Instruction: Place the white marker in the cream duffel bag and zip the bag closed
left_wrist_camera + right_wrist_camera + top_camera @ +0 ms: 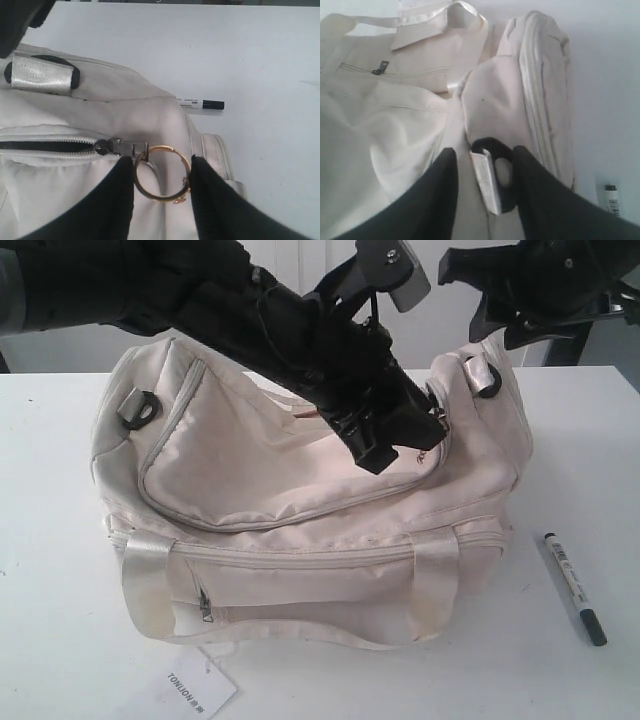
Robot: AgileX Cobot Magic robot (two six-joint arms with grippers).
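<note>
The black end ring is between my right gripper's fingers, away from the zip gap, so that gripper should pinch the fabric [453,381] beside that gap before my left gripper pulls.
The cream duffel bag [300,490] lies on the white table with its dark zip gap [45,146] showing beside the slider [103,146]. My left gripper [405,445] reaches across to the bag's right end. Its fingers press both sides of the gold ring zipper pull [162,172], which stands lifted off the fabric. My right gripper [500,335] hangs open over the bag's right end, its fingers straddling the black end ring [497,172] and its silver webbing loop. The white marker [575,588] with its black cap lies on the table to the right of the bag.
A white "TONLION" tag [190,690] lies at the table's front edge. The shiny webbing handle [290,625] drapes down the bag's front beside a small side zip [206,607]. Another black end ring [140,408] sits at the bag's left end.
</note>
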